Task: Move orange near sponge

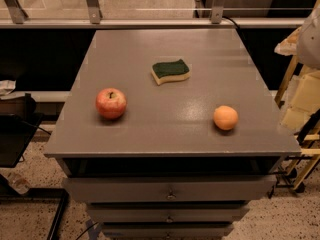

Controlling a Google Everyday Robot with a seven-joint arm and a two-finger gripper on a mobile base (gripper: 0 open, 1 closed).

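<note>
I need to move my gripper to the orange on the grey tabletop next and close it around the orange's sides point(226, 117), because the orange must go near the sponge.
The orange point(225, 117) is small, round and plain, and sits on the grey tabletop point(165, 129) near the front right. The sponge point(170, 71) has a dark green top and a pale yellow base, and lies near the table's middle, farther back and to the left of the orange. The two are well apart. My gripper is partly in view at the right edge; the pale rounded shape point(311, 34) at the upper right edge is part of my arm.
A red-yellow apple point(111, 103) sits at the front left of the table. Drawers point(170, 190) are below the front edge. A wooden rack point(300, 109) stands to the right, a dark chair point(15, 129) to the left, and a railing point(150, 22) runs behind.
</note>
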